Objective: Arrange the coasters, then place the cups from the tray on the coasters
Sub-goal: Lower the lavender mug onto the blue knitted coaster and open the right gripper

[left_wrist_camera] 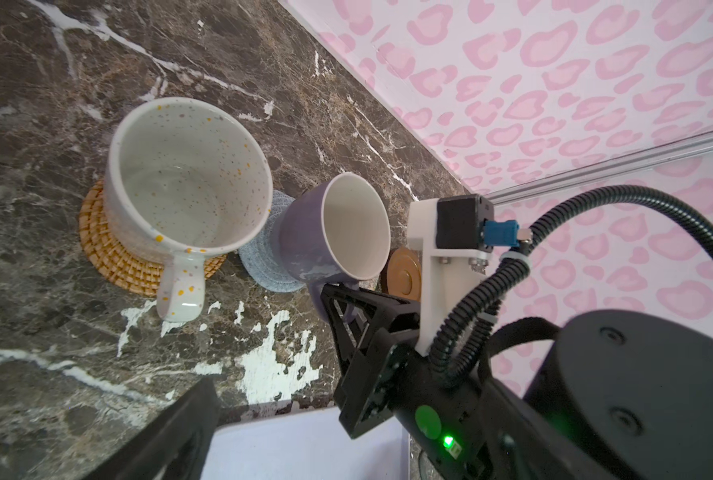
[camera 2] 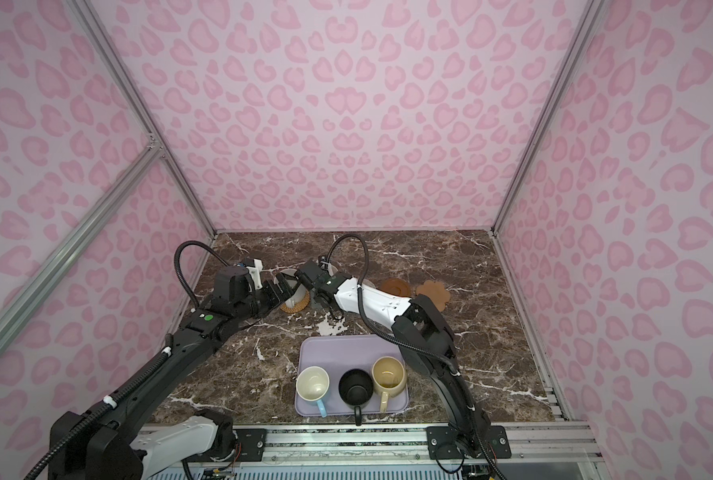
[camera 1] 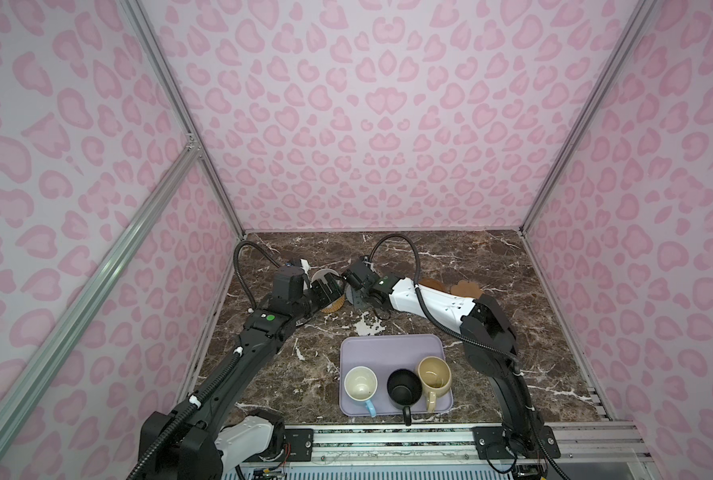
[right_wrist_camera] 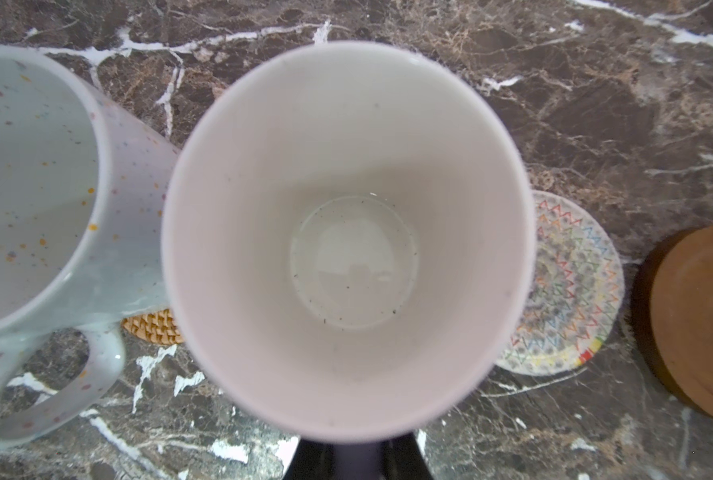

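Observation:
Next, my right gripper sets the lavender cup, now on or just above its coaster, down on the grey-blue coaster (camera 1: 361,295) (right_wrist_camera: 355,264) next to the white speckled cup.
The white speckled cup (left_wrist_camera: 188,178) stands on the orange-tan woven coaster (left_wrist_camera: 105,249). My left gripper (camera 1: 326,291) is open just short of its handle, with nothing between the fingers. My right gripper (right_wrist_camera: 357,461) is shut on the handle of the lavender cup (left_wrist_camera: 305,241), which sits on or just above the grey-blue coaster (left_wrist_camera: 259,266). In the right wrist view its cream inside (right_wrist_camera: 346,232) fills the middle. The lavender tray (camera 1: 388,349) near the front holds the light blue cup (camera 1: 360,384), the black cup (camera 1: 404,388) and the beige cup (camera 1: 434,374).
The cream woven coaster (right_wrist_camera: 567,291) with coloured zigzags lies right of the lavender cup. After it come the brown wooden dish (camera 1: 431,283) and the paw-shaped coaster (camera 1: 467,289). Both wrists crowd together at the back left. Pink patterned walls close in three sides.

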`<state>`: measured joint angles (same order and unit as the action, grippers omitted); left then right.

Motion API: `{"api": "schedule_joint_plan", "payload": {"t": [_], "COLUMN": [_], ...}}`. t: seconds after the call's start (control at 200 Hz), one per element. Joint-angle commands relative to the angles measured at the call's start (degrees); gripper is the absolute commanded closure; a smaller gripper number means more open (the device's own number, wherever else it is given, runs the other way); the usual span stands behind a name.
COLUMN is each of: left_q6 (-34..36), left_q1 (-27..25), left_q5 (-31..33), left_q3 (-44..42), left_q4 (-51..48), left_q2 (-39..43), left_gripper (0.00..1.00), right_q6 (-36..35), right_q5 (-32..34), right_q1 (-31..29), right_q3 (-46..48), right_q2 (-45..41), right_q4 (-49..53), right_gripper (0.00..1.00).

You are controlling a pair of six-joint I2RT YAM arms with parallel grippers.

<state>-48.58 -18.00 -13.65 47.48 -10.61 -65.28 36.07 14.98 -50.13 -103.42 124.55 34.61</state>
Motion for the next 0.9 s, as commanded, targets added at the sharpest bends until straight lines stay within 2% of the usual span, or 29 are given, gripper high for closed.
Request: {"api": "schedule_joint_plan", "payload": {"t": [0.0,0.895], "left_q6": [-0.6,-0.7], "left_q1": [0.1,0.1], "left_q5": [0.9,0.0], "left_q3": [-1.0,-3.9], "left_q4": [1.2,1.8], "left_q2": [0.8,1.2], "left_gripper": [0.01,0.02], "right_q6": [0.9,2.3], "right_q5": [1.6,-0.2], "right_q1": [0.0,0.1], "right_q3": [-0.8,-0.7], "right_q2": [1.2,4.4], "right_q4": [-1.0,-1.5], "right_gripper": [1.00,1.00]}}
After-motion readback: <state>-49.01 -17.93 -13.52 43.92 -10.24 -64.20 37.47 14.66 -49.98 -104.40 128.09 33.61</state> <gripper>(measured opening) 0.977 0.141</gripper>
